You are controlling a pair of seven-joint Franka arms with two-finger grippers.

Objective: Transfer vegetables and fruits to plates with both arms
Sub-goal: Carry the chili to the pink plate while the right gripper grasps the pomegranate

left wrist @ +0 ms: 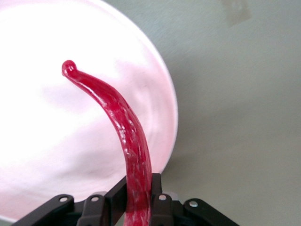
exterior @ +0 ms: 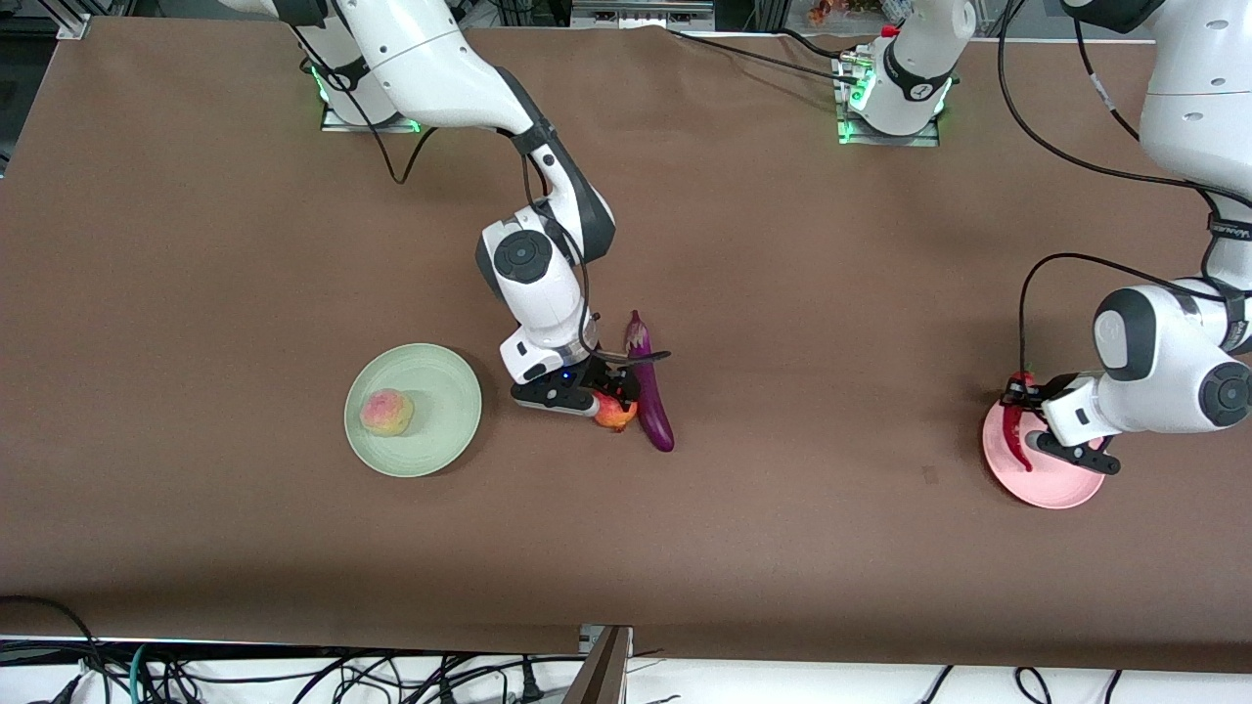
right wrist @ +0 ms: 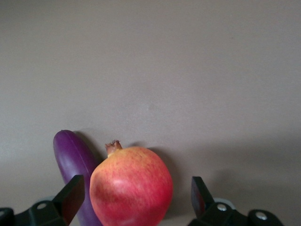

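I should set the red chili pepper down with my left gripper across the middle of the pale pink plate (exterior: 1040,453) (left wrist: 65,114). The chili pepper now hangs over that plate.
My left gripper (exterior: 1023,399) is shut on the red chili pepper (exterior: 1018,430), which hangs by its stem end over the pale pink plate (exterior: 1061,489). In the left wrist view the chili pepper (left wrist: 127,136) is pinched between the fingers (left wrist: 157,186), its tip over the pink plate (left wrist: 37,141). My right gripper (exterior: 616,386) is down at the table and open around the red pomegranate (exterior: 613,416), with a gap on each side. The purple eggplant (exterior: 653,391) lies against the pomegranate (right wrist: 131,188). The peach (exterior: 387,412) rests on the pale green plate (exterior: 440,445).
One right finger (right wrist: 70,195) stands close to the eggplant (right wrist: 73,155). The brown tabletop (exterior: 831,323) spans between the two plates. The arm bases (exterior: 885,93) stand along the table edge farthest from the front camera. Cables hang below the nearest edge.
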